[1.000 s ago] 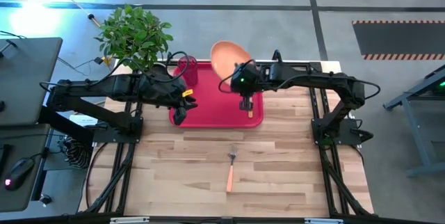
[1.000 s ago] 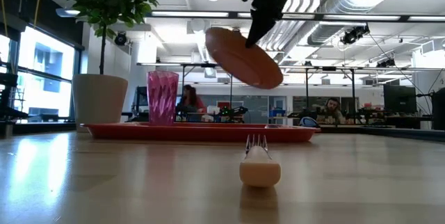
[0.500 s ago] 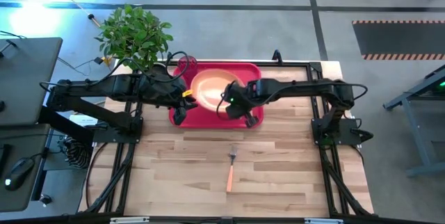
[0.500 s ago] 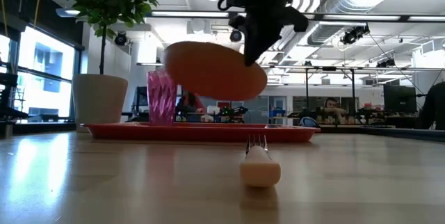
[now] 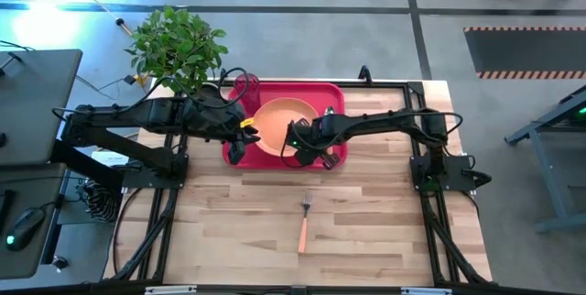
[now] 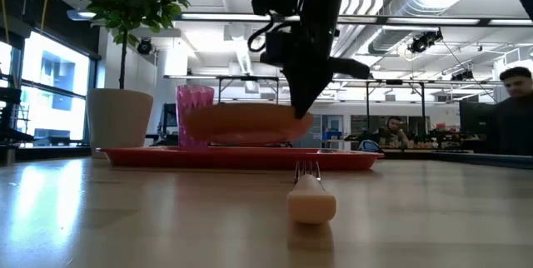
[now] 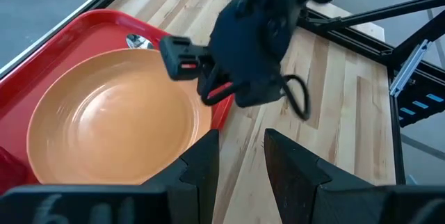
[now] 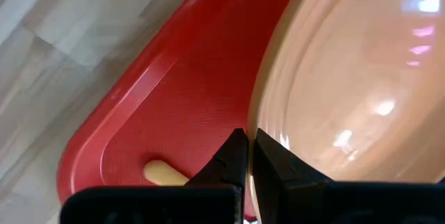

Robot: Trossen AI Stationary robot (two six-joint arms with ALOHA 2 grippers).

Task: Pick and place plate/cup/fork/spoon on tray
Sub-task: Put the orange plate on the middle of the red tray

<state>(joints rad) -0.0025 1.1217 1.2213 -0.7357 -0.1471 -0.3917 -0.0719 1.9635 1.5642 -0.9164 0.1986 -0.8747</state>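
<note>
Next, my right gripper sets the orange plate down mid-tray [image 5: 286,126], between the dark red cup and the spoon. The plate now hangs low over the red tray.
The orange plate [image 5: 277,119] hangs level, low over the red tray [image 5: 335,93], and also shows in the low view [image 6: 237,124]. My right gripper [image 5: 297,145] is shut on its rim. The dark red cup [image 5: 245,89] stands on the tray's far left corner. The spoon lies in the tray: its handle end [image 8: 161,173] and its silver bowl [image 7: 139,41] show. The fork [image 5: 304,222] lies on the bare table near the front, tines toward the tray. My left gripper [image 5: 236,153] hovers open and empty at the tray's near left corner. My right gripper pinches the plate's rim [image 8: 254,123] on its near right side, one finger on the plate's inner face and one under it. The fingers [image 6: 296,106] slant down from the table's right. The plate sits level; whether it touches the tray's floor I cannot tell.
A potted plant [image 5: 179,48] in a white pot [image 6: 119,118] stands just beyond the table's far left corner, behind the cup. Bare wooden table [image 5: 366,213] stretches in front of the tray around the fork. People show in the room behind.
My right gripper has carried the plate from beyond the tray's far edge toward the near left and down. The plate has turned from steeply tilted to level and now hangs low over the tray's middle. The gripper has stayed shut on the rim.
</note>
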